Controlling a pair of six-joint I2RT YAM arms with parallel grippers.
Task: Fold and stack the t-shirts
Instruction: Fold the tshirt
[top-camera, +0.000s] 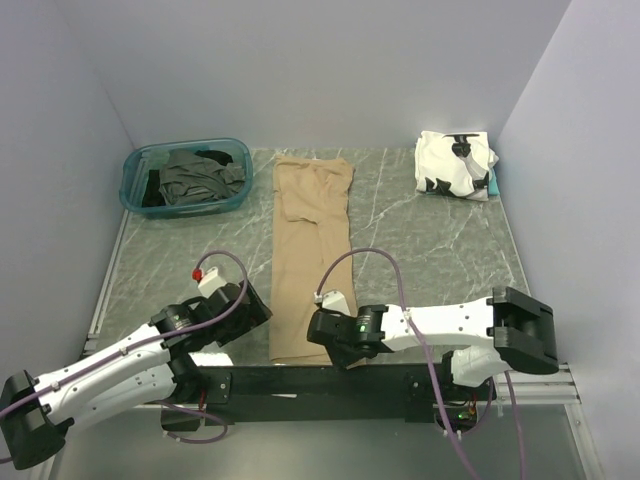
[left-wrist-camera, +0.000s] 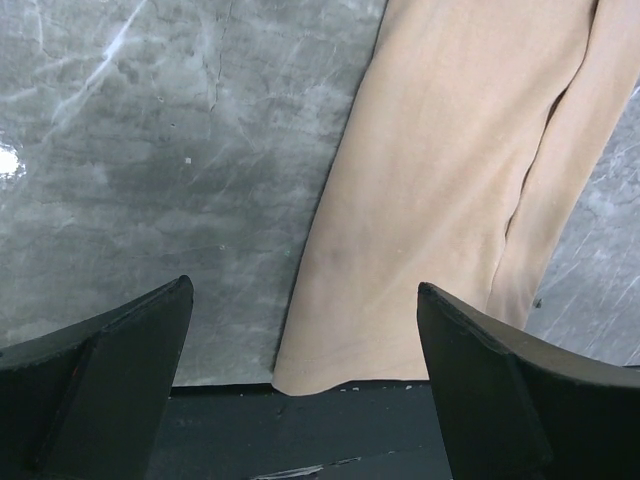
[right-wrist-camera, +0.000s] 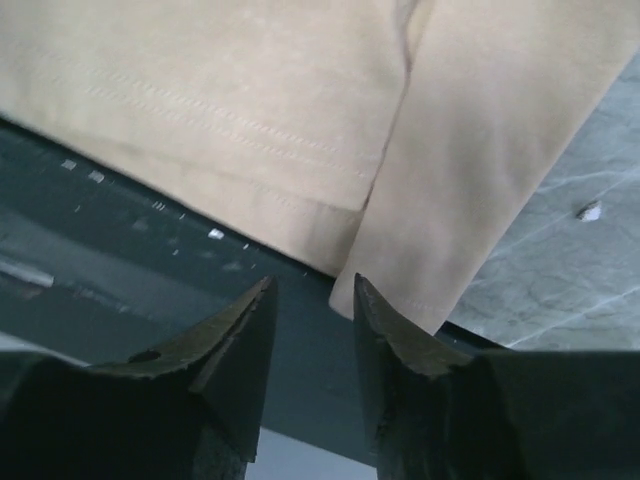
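The tan t-shirt has a corner of its hem on the teal bin's side, and next my left gripper will close on that hem corner (top-camera: 273, 358) (left-wrist-camera: 287, 378).
A plain tan t-shirt (top-camera: 312, 250) lies folded into a long strip down the middle of the table, its hem at the near edge. My left gripper (top-camera: 256, 310) is wide open just left of the hem's left corner. In the left wrist view the tan shirt (left-wrist-camera: 440, 180) fills the upper right, with the left gripper (left-wrist-camera: 305, 285) over its corner. My right gripper (top-camera: 322, 332) hovers at the hem's near right corner. In the right wrist view that gripper (right-wrist-camera: 313, 282) has a narrow gap and holds nothing, with the tan shirt's hem (right-wrist-camera: 250, 90) just beyond it. A folded white t-shirt with black patches (top-camera: 455, 165) lies at the back right.
A teal plastic bin (top-camera: 135, 185) at the back left holds dark grey and black t-shirts (top-camera: 195, 178). A black rail (top-camera: 300, 380) runs along the table's near edge, under the tan hem. White walls close in the left, back and right sides.
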